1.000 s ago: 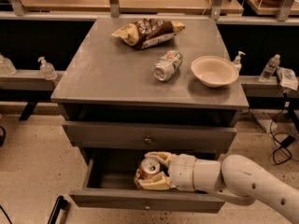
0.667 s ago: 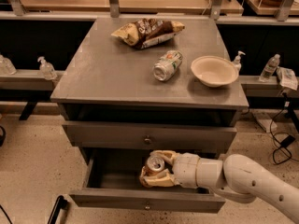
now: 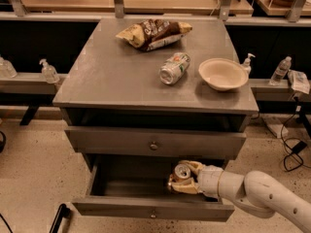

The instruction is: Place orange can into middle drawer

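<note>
Next, I release the orange can, now held just above the drawer's inside, on the open middle drawer's grey bottom [image 3: 184, 189], at the end nearest my white arm.
The orange can [image 3: 181, 172] is upright, its silver top facing up, held by my gripper [image 3: 184, 178] just above the inside of the open middle drawer [image 3: 151, 208]. The gripper's pale fingers [image 3: 185, 188] wrap around the can's body, so little of its orange side shows. My white arm [image 3: 257, 193] reaches in from the lower right over the drawer's right half. The drawer is pulled out wide, its grey floor visible to the left of the can. The upper drawer [image 3: 153, 143] above it is partly open.
On the cabinet top [image 3: 107, 76] lie a green-and-white silver can [image 3: 174, 68] on its side, a chip bag [image 3: 153, 33] and a white bowl [image 3: 222, 74]. Bottles stand on side ledges. A black object [image 3: 57, 218] lies on the floor at lower left.
The gripper with the can has shifted to the right and slightly up inside the open drawer. The can has stayed tilted much as before.
</note>
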Robot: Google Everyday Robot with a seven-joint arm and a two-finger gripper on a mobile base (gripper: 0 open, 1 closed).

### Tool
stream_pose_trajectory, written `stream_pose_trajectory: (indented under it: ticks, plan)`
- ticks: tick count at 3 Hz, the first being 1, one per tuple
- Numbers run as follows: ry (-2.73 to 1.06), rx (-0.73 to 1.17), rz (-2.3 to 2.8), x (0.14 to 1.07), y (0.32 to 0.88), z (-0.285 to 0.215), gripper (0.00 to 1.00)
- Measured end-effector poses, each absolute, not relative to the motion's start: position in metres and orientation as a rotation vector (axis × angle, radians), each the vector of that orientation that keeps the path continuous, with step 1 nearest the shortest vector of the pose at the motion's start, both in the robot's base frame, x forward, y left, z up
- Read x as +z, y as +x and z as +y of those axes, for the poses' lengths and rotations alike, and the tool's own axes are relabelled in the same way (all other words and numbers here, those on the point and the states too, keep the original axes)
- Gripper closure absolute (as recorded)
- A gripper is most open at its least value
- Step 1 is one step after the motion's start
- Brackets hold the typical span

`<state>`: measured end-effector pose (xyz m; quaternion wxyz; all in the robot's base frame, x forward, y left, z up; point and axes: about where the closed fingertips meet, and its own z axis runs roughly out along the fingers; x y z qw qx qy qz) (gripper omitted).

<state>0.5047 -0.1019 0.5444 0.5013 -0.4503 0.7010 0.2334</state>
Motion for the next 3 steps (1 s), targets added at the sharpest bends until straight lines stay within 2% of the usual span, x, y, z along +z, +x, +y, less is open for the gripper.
stream_pose_trajectory:
  ticks: [3]
  plan:
    - [-1.062, 0.536, 1.794, 0.481, 0.531, -0.124, 1.0]
